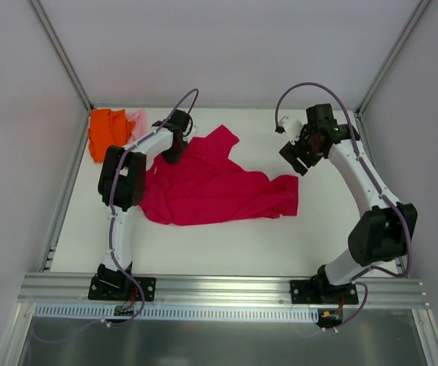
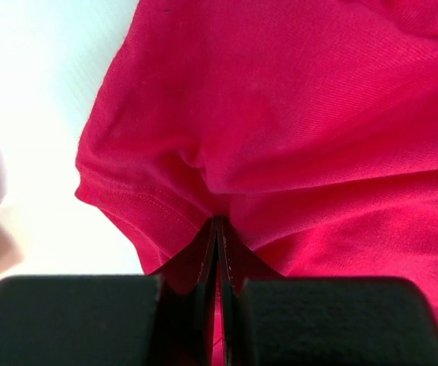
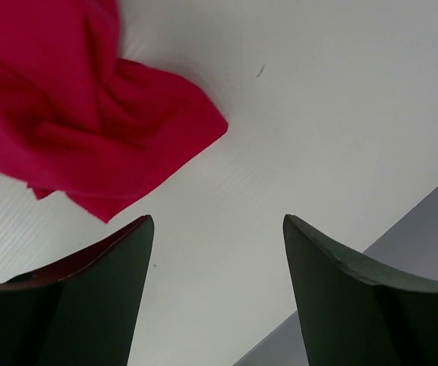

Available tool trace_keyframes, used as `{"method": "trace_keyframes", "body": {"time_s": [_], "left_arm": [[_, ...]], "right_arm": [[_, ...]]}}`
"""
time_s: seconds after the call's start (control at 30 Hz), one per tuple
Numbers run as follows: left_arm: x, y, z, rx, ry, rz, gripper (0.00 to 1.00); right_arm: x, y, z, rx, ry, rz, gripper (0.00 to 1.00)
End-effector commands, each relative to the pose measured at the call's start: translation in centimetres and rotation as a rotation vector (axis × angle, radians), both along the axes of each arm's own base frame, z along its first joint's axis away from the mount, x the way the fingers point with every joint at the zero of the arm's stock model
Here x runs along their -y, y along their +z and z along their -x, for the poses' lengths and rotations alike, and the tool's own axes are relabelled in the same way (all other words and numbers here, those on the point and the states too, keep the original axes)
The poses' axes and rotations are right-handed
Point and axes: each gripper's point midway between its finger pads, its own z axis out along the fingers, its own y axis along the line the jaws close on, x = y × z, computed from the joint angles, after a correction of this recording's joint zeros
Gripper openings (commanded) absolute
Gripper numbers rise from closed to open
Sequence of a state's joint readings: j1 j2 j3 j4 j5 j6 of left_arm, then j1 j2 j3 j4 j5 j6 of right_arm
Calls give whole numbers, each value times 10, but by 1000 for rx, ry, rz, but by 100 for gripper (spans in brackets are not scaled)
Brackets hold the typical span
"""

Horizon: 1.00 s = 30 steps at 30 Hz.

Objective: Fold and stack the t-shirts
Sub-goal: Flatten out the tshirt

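The robot's right gripper should next close on the short edge [image 1: 296, 191] [image 3: 159, 181] of the red t-shirt closest to it, about halfway between the two corners of that edge.
A large crimson-red t-shirt [image 1: 211, 187] lies crumpled across the middle of the white table [image 1: 227, 244]. My left gripper [image 1: 175, 149] is shut on a fold of the red t-shirt [image 2: 295, 137] near its left sleeve hem, the cloth pinched between the fingers. My right gripper [image 1: 299, 156] hangs open above the table, just right of the shirt's right edge [image 3: 89, 130], with nothing between its fingers [image 3: 120, 282]. An orange t-shirt [image 1: 106, 133] and a pale pink t-shirt [image 1: 137, 122] lie bunched at the back left corner.
Grey walls and aluminium posts close in the table at the back and sides. The right wall's base [image 3: 425, 244] runs close beside the right gripper. A metal rail [image 1: 219, 288] carries both arm bases at the near edge.
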<state>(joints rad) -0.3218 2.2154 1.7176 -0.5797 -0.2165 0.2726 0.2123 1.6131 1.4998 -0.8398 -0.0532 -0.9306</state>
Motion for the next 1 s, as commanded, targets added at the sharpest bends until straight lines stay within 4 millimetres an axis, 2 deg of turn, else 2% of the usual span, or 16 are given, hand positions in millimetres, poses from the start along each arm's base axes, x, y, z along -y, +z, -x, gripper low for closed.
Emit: {"method": "trace_keyframes", "body": {"time_s": [0.0, 0.07, 0.13, 0.2, 0.33, 0.37, 0.57, 0.6, 0.67, 0.7, 0.73, 0.8, 0.83, 0.87, 0.9, 0.97], "left_arm": [[7, 21, -2, 51, -13, 33, 0], [7, 22, -3, 60, -8, 29, 3], [5, 26, -4, 72, -7, 22, 31], [3, 37, -9, 126, -8, 29, 50], [3, 55, -14, 216, 1, 43, 57], [3, 69, -16, 253, 3, 54, 70], [-5, 101, -11, 355, 8, 55, 89], [-7, 102, -6, 357, 7, 54, 88], [-9, 125, -1, 408, 10, 72, 82], [-9, 124, 9, 396, 11, 79, 76], [-10, 139, 16, 415, 8, 97, 75], [-12, 147, 40, 386, -9, 114, 73], [-13, 150, 48, 384, -17, 117, 73], [-18, 140, 63, 345, -27, 104, 72], [-22, 153, 73, 377, -31, 107, 72], [-30, 143, 97, 332, -54, 85, 72]], "right_arm": [[-17, -6, 50, -96, 145, -36, 74], [-22, -11, 67, -138, 182, -50, 74], [-24, -14, 76, -166, 193, -61, 74], [-25, -13, 81, -166, 207, -74, 73], [-24, -22, 86, -171, 208, -66, 72], [-23, -24, 87, -177, 210, -62, 72], [-20, -43, 94, -214, 214, -48, 72], [-21, -44, 95, -218, 216, -52, 71], [-20, -47, 99, -226, 220, -54, 71], [-21, -48, 101, -228, 222, -58, 71], [-21, -48, 102, -228, 226, -60, 71], [-22, -52, 108, -235, 240, -66, 71], [-22, -53, 110, -243, 247, -71, 71], [-23, -56, 115, -265, 256, -80, 71], [-24, -59, 117, -276, 258, -84, 72], [-27, -63, 121, -301, 272, -90, 72]]}}
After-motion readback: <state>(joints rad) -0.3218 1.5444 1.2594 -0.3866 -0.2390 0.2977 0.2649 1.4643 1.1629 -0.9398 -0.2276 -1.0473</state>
